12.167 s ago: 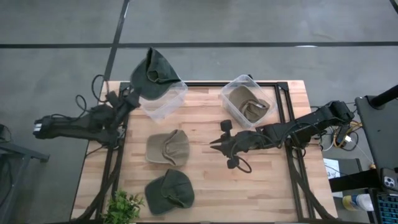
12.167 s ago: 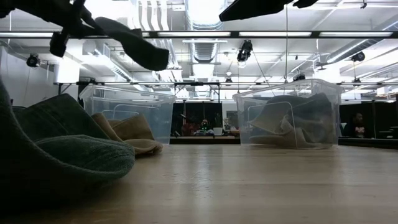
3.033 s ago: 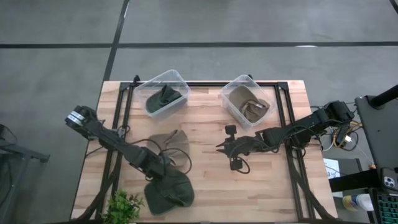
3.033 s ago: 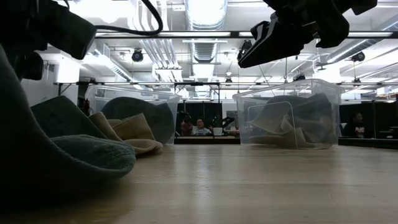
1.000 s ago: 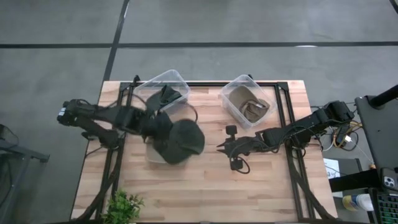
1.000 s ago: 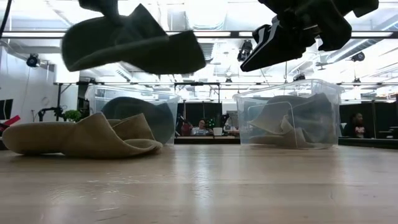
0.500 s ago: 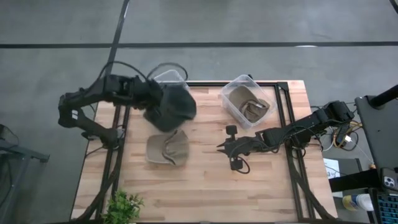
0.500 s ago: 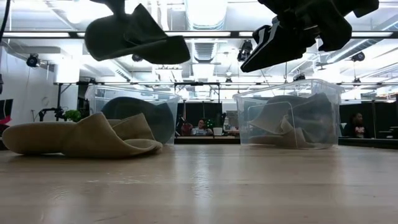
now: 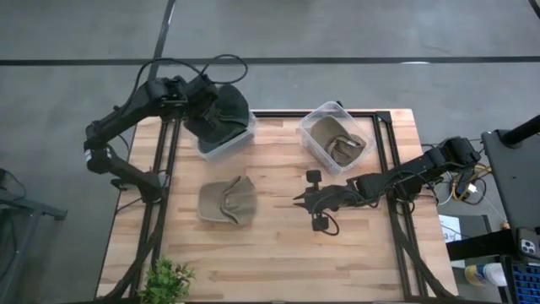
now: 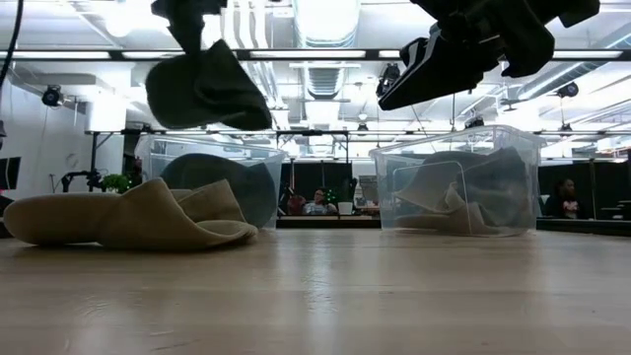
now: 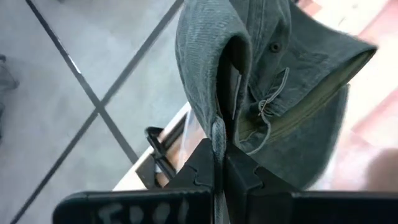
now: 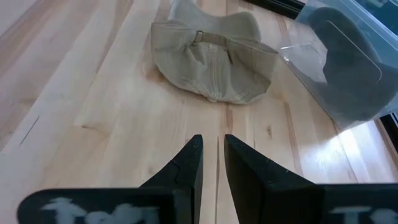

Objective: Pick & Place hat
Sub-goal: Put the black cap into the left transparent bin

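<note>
The robot's left gripper will release the dark green hat, which hangs above the bin's rim now, inside the clear bin (image 9: 230,142) just behind the tan hat on the wood.
A dark green hat (image 9: 224,114) hangs from my left gripper (image 9: 204,97), high over the left clear bin (image 9: 221,145) at the table's far left. In the low view the hat (image 10: 207,89) hangs above the bin's rim. Another dark green hat (image 10: 212,187) lies inside that bin. A tan hat (image 9: 228,203) rests crown-down on the wood, left of centre. My right gripper (image 9: 296,197) hovers mid-table, pointing toward the tan hat (image 12: 214,59). It is open by a narrow gap and touches nothing. My left gripper (image 11: 221,146) pinches a folded edge of the dark green hat (image 11: 217,127) between its two fingers. It comes from above, pointing down. The hat is lifted clear and hangs bunched below the fingers; its brim (image 11: 311,99) droops away from them.
A second clear bin (image 9: 335,139) holding tan hats stands at the far right of the table. A small green plant (image 9: 169,279) sits at the near left corner. Bare wood (image 9: 337,253) spans the near right. Black frame rails (image 9: 388,169) run along the table's sides.
My left gripper has carried the dark green hat up and toward the table's far left, from above the tan hat to above the left bin. The hat has swung and now hangs more bunched. The right arm kept still.
</note>
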Controlling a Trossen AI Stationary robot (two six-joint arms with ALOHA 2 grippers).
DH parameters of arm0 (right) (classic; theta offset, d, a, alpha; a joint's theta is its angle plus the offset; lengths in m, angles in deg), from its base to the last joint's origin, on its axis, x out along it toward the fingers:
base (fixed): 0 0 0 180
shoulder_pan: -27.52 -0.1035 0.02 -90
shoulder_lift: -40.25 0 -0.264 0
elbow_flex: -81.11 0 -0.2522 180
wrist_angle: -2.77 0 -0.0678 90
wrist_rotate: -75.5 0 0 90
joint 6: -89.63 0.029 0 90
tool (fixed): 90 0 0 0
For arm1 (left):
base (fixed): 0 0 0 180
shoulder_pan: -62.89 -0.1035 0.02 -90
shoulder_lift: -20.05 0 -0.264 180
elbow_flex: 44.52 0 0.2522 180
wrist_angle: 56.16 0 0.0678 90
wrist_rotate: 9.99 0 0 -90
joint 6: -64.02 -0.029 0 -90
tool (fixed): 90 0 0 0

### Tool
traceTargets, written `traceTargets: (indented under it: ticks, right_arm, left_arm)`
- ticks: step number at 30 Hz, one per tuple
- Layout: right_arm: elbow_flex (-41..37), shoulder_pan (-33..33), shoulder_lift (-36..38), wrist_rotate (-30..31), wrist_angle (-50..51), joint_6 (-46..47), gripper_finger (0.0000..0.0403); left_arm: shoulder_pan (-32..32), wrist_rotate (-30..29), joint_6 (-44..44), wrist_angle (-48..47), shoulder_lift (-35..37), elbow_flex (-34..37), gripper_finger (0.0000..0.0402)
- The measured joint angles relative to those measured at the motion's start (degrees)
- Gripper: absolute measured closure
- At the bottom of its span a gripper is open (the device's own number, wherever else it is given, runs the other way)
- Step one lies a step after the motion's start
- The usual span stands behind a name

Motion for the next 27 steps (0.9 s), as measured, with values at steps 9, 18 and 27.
traceTargets:
  ticks: [9, 18, 27]
  right_arm:
    - [0.0, 0.0, 0.0, 0.0, -0.09, -0.31, 0.0342]
    - [-0.16, 0.0, 0.0, -0.13, -0.04, 0.37, 0.0342]
    - [-0.2, 0.0, 0.0, -0.15, -0.02, 0.6, 0.0342]
  left_arm:
    - [-5.06, 6.07, -5.3, 2.24, -5.01, 0.04, 0.0394]
    - [-5.9, 3.85, -7.73, 1.82, -10.69, 0.94, 0.0394]
    - [-6.63, 9.29, -8.3, 0.88, -15.4, 0.94, 0.0394]
